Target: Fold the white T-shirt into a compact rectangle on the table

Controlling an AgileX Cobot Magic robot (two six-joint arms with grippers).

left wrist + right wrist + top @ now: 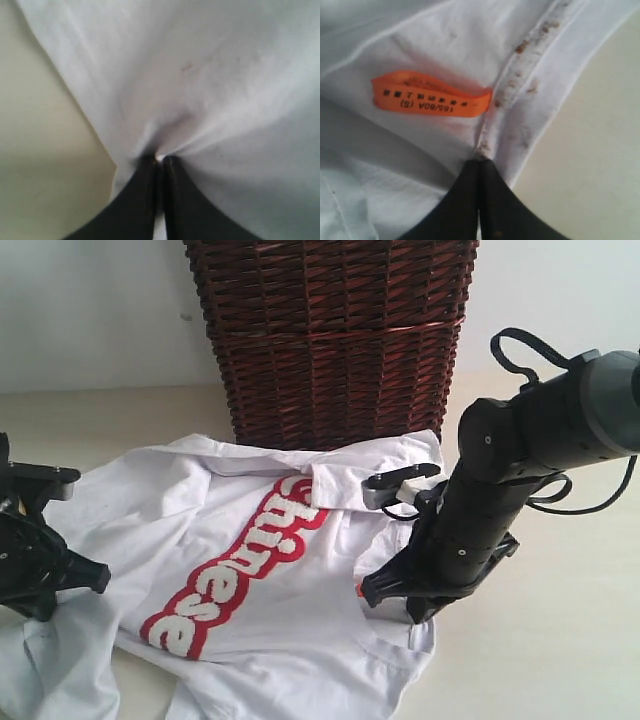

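Next, I open my left gripper, as it pinches puckered cloth just inside the T-shirt's edge, then move it farther out and take the loose edge itself (106,142).
The white T-shirt (270,570) lies crumpled on the table (560,640), its red-banded fuzzy letters (240,570) running diagonally across the chest. My left gripper (40,585) is at the shirt's left side, shut on a pinch of white cloth (210,100); the fabric puckers at the fingertips (159,159). My right gripper (405,600) is at the shirt's right side, shut on the stained collar seam (520,95) next to an orange size label (430,95). The jaws of both are pressed together with cloth between them.
A tall dark brown wicker basket (330,340) stands at the back, right behind the shirt. Bare table shows to the right of the right arm (540,440) and at the far left (100,420).
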